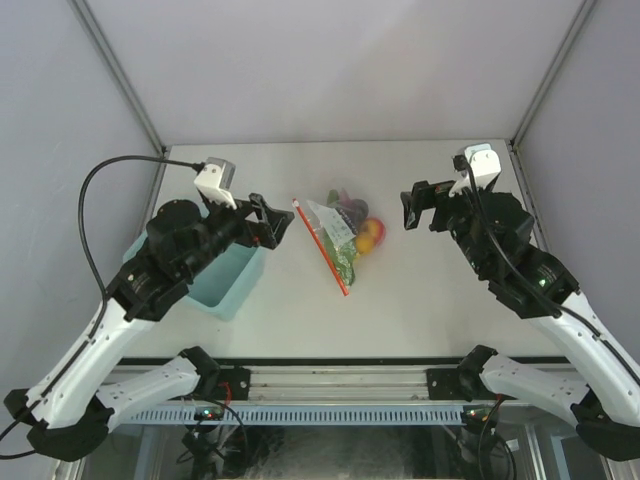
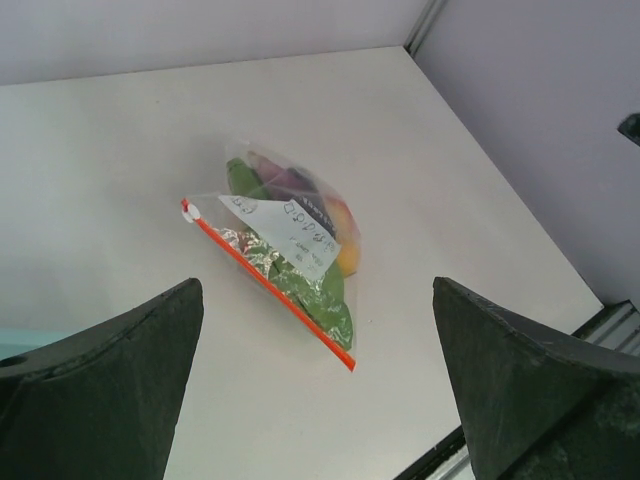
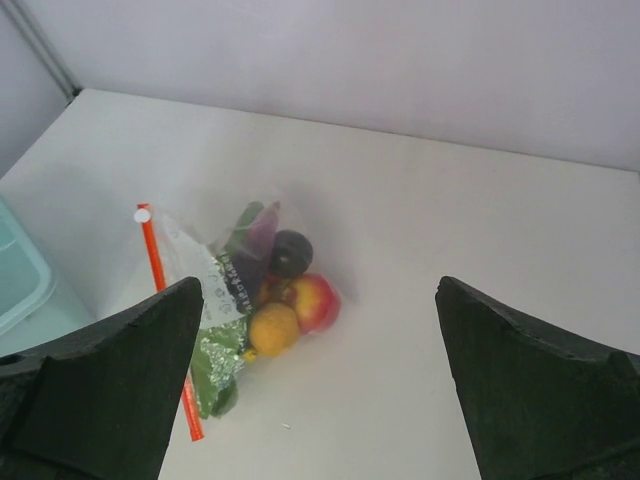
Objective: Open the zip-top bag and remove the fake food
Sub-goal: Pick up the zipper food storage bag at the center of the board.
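Observation:
The left gripper will close on the zip-top bag's red-orange zip strip point(image 1: 316, 238) point(image 2: 258, 273), between the white slider and the zip strip's middle, close to that middle.
The zip-top bag point(image 1: 338, 238) lies flat in the middle of the table, its red-orange zip strip point(image 1: 320, 246) on the left side. It is zipped, with the white slider point(image 2: 186, 210) at the strip's far end. The fake food point(image 1: 368, 236) is inside: a red-yellow fruit point(image 3: 313, 301), a yellow-orange fruit point(image 3: 273, 328), a dark purple piece point(image 3: 291, 252) and green pieces point(image 2: 322, 291). My left gripper point(image 1: 272, 222) is open, held left of the bag. My right gripper point(image 1: 412, 208) is open, held right of it. Neither touches the bag, which also shows in the left wrist view point(image 2: 285, 245) and the right wrist view point(image 3: 225, 300).
A light blue bin point(image 1: 228, 280) stands at the left under my left arm; its corner shows in the right wrist view point(image 3: 20, 275). Walls close the table at the back and both sides. The front rail point(image 1: 330, 375) runs along the near edge.

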Action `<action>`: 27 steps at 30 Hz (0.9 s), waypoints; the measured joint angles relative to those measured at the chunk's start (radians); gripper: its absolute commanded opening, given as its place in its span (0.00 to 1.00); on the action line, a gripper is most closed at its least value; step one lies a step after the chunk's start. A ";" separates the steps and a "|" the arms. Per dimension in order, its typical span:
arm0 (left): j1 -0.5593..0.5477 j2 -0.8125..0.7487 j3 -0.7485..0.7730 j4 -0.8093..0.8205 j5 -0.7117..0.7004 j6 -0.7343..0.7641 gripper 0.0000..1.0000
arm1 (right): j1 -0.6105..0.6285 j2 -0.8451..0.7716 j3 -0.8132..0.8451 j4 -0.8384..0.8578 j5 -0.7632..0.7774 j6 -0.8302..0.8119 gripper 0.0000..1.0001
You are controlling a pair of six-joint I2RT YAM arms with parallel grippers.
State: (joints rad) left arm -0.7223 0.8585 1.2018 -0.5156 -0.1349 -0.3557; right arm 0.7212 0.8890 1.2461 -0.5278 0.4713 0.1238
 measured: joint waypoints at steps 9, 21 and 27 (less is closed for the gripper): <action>0.097 0.010 -0.066 0.133 0.114 -0.023 1.00 | -0.113 -0.001 -0.013 0.028 -0.273 -0.013 0.99; 0.121 0.006 -0.353 0.385 0.214 -0.178 1.00 | -0.244 0.048 -0.179 0.136 -0.656 -0.011 0.99; 0.124 0.018 -0.456 0.553 0.227 -0.273 1.00 | -0.307 0.021 -0.270 0.159 -0.749 -0.012 0.99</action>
State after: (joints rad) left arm -0.5987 0.8768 0.7456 0.0372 0.0921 -0.6289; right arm 0.4141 0.9096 0.9760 -0.3691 -0.2779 0.1116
